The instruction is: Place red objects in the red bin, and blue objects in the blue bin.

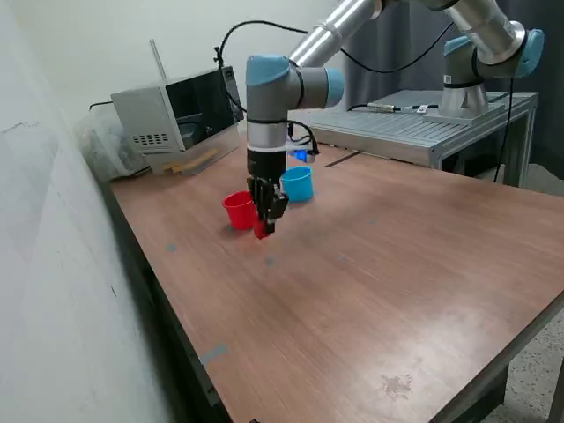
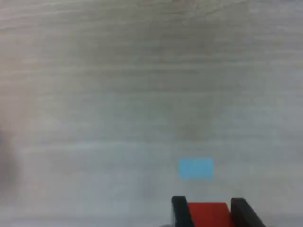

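Note:
Next, I release the red cube, now just above the brown table, from my gripper inside the red bin (image 1: 241, 211), which stands near the light-blue bin on the brown table.
A small red cube (image 1: 262, 231) sits between the black fingers of my gripper (image 1: 264, 227), just above the brown table and next to the red bin (image 1: 238, 210). In the wrist view the same red cube (image 2: 207, 213) is pinched between the two fingertips (image 2: 180, 210), so the gripper (image 2: 208, 213) is shut on it. The light-blue bin (image 1: 298, 183) stands just behind the gripper, towards the exterior view's right. No blue cubes show in either view.
A grey box-like appliance (image 1: 176, 115) stands at the table's back corner. A metal platform (image 1: 423, 128) carrying the arm's base is at the back on the exterior view's right. A pale blue tape patch (image 2: 196, 169) marks the tabletop under the wrist.

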{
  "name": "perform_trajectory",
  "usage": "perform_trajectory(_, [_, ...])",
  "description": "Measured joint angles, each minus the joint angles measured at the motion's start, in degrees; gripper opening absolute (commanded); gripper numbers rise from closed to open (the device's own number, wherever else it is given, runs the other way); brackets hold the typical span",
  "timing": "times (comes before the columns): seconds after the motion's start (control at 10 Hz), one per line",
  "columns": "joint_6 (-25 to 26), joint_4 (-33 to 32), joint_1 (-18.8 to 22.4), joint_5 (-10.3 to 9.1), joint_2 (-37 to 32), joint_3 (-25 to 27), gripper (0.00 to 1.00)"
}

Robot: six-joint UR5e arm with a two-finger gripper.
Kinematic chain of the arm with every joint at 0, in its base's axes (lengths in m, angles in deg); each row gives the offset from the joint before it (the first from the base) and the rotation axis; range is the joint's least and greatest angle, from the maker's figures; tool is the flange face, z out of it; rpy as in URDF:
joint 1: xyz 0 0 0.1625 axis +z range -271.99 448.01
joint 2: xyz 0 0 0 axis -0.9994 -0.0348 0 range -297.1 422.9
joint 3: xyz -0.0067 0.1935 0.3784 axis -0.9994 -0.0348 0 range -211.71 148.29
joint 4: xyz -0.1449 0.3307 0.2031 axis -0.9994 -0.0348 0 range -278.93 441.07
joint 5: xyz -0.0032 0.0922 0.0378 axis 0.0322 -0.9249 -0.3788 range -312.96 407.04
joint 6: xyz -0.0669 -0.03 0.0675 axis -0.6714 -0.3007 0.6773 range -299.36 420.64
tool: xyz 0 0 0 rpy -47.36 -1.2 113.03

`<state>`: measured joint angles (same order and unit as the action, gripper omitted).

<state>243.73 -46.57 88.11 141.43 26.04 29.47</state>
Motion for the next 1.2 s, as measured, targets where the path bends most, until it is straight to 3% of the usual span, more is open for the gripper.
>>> perform_trajectory(0.2, [-2.0, 0.6, -1.7, 0.02, -7.2, 3.8, 0.00])
perform_trajectory(0.5, [-4.7, 3.7, -9.6, 0.06, -13.5, 7.6, 0.00])
perform_trajectory(0.8, [-6.4, 4.4, -14.4, -0.04, -13.0, 8.7, 0.00])
perform_trajectory(1.2, [-6.9, 3.8, -14.7, -0.24, -8.6, 8.7, 0.00])
